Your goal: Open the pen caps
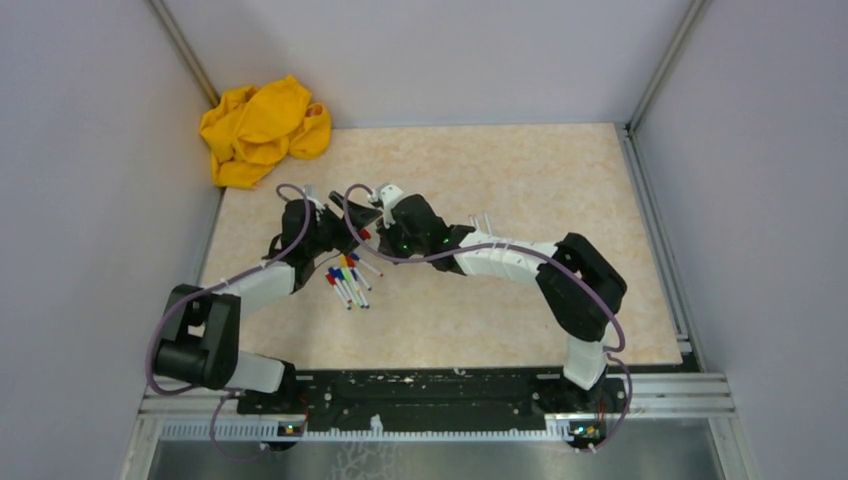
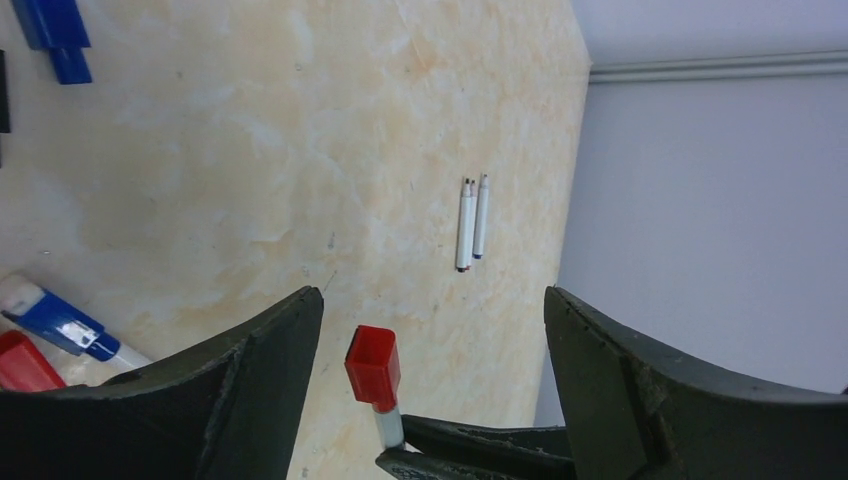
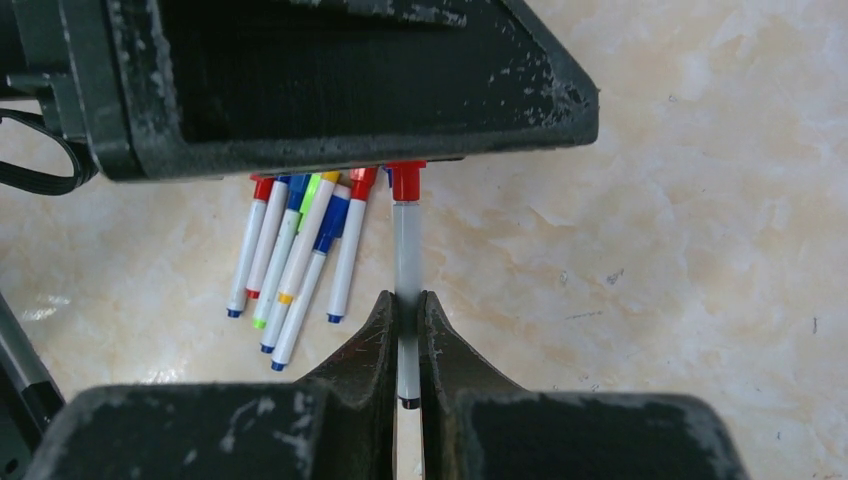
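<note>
Once the red cap is pulled off, my right gripper should set the marker down beside the bare marker barrels [image 1: 463,231], on their side that faces the pile.
My right gripper [image 3: 407,300] is shut on the white-grey barrel of a marker [image 3: 407,262] and holds it above the table. The marker's red cap [image 2: 373,367] stands between the wide-open jaws of my left gripper [image 2: 432,300], nearer the left finger and touching neither. The cap is on the barrel. In the top view the two grippers, left [image 1: 340,232] and right [image 1: 380,225], meet tip to tip, with the red cap [image 1: 364,234] between them. A pile of several capped markers [image 3: 300,250] lies below, also in the top view [image 1: 348,280].
Three bare marker barrels [image 2: 472,222] lie side by side to the right [image 1: 483,222]. Loose blue caps [image 2: 55,35] lie at the left wrist view's top left. A crumpled yellow cloth [image 1: 262,130] sits in the far left corner. Grey walls enclose the table.
</note>
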